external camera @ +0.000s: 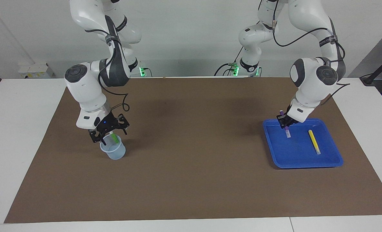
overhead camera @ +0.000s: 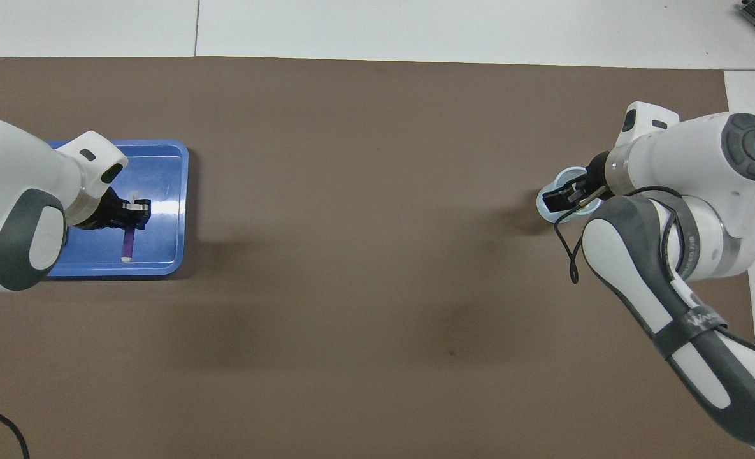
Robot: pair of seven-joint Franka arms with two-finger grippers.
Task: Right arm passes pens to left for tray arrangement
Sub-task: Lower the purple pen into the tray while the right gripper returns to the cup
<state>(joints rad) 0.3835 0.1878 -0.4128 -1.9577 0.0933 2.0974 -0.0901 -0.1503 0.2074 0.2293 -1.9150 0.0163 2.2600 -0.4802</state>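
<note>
The robot's left gripper will release the purple pen on the bottom of the blue tray, close beside the yellow pen (overhead camera: 100,209).
My left gripper (external camera: 286,124) is shut on the purple pen (external camera: 287,132) and holds it tilted over the blue tray (external camera: 300,158), with the pen's lower end still above the tray floor. The yellow pen (external camera: 314,141) lies flat in the tray beside it. My right gripper (external camera: 108,137) is down at the mouth of the small translucent cup (external camera: 113,153), at the upper end of the green pen (external camera: 115,138), which stands leaning in the cup. In the overhead view the left gripper (overhead camera: 136,210) holds the purple pen (overhead camera: 127,245) over the tray (overhead camera: 170,191). The right gripper (overhead camera: 565,197) covers the cup (overhead camera: 546,204) there.
A brown mat (external camera: 191,145) covers the table between the cup and the tray. The white table top (external camera: 16,129) shows around it. In the overhead view the left arm hides the yellow pen and the right gripper hides the green one.
</note>
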